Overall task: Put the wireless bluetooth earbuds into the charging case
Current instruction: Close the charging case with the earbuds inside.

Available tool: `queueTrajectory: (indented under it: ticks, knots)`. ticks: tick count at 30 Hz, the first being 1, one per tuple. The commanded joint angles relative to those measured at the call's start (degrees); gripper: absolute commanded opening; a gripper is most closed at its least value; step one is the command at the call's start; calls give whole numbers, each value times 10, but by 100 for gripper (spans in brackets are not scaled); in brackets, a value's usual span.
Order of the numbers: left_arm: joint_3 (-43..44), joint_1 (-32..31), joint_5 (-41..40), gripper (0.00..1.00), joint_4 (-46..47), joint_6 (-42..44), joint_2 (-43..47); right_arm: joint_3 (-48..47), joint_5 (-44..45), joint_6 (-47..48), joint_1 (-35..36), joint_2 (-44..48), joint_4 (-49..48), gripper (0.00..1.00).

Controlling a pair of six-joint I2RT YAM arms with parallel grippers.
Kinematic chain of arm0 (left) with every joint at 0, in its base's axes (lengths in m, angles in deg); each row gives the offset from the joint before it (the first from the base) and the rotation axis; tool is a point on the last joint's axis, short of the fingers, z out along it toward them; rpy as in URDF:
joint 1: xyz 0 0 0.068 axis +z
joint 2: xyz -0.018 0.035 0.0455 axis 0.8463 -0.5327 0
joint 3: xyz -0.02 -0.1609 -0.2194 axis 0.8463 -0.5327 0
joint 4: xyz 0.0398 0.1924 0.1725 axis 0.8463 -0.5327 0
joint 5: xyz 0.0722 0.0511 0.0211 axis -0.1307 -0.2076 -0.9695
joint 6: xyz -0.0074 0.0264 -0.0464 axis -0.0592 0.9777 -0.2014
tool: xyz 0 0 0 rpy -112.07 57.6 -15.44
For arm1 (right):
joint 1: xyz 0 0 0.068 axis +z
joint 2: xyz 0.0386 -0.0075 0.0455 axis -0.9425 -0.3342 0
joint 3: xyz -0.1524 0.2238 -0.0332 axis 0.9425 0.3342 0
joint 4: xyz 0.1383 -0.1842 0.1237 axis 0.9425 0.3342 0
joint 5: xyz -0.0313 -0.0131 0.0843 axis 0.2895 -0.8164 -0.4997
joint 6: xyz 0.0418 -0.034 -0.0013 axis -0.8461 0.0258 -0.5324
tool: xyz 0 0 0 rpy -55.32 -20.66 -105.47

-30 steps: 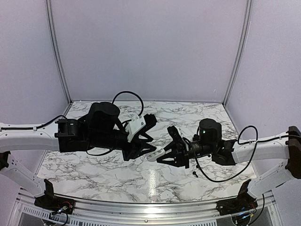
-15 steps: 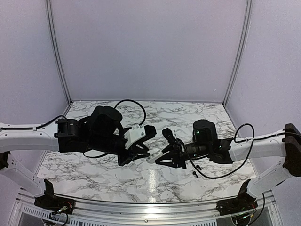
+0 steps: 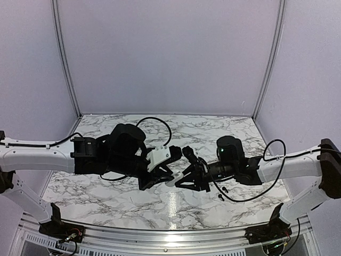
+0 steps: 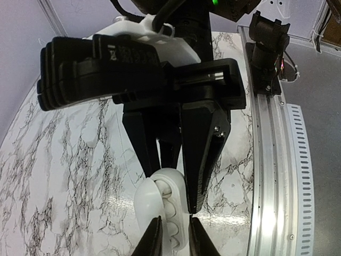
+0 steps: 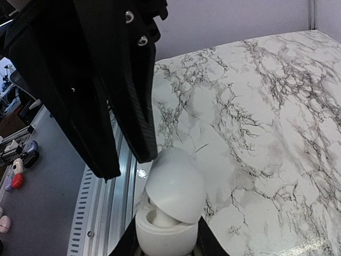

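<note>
The charging case's lid is half open, so next my left gripper pushes it shut, then opens wide for the case's loose end (image 4: 179, 234).
The white charging case (image 3: 171, 180) hangs above the marble between both grippers, lid (image 5: 176, 184) hinged open. My right gripper (image 5: 166, 246) is shut on its base (image 5: 162, 237), and empty white slots (image 5: 159, 217) show inside under the lid. In the left wrist view my left gripper (image 4: 174, 238) has its tips a narrow gap apart, with the case's open base (image 4: 173, 210) showing between them. Whether they press it is unclear. From the right wrist view the left fingers (image 5: 139, 133) end right beside the lid. A black earbud (image 3: 219, 196) lies on the table under the right arm.
An aluminium rail (image 4: 272, 176) runs along the table's near edge, with the right arm's base (image 4: 266, 48) bolted to it. The right arm's cable (image 3: 266, 160) loops over the marble. Small coloured items (image 5: 18, 176) lie off the table beyond the rail.
My left gripper narrowed its jaws and moved right and down until its tips reached the case. The right gripper shifted slightly left, still holding the case.
</note>
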Motion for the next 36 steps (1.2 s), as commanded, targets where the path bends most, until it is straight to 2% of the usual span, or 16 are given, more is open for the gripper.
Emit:
queueTrajectory:
  ticks: [1,8,13,24,36]
  knots:
    - [8,5,-8,19,34,-10,4,-11,-15,-6,7,15,-21,0]
    - [-36,36,27,19,70,-36,49,-6,-20,0,7,21,-21,0]
    - [-48,52,29,20,75,-45,46,-8,-29,4,7,26,-21,0]
    - [-53,45,107,19,76,-43,22,-10,-31,1,7,28,-25,0]
    - [-53,23,114,14,70,-44,-5,-10,-25,-5,7,32,-40,0]
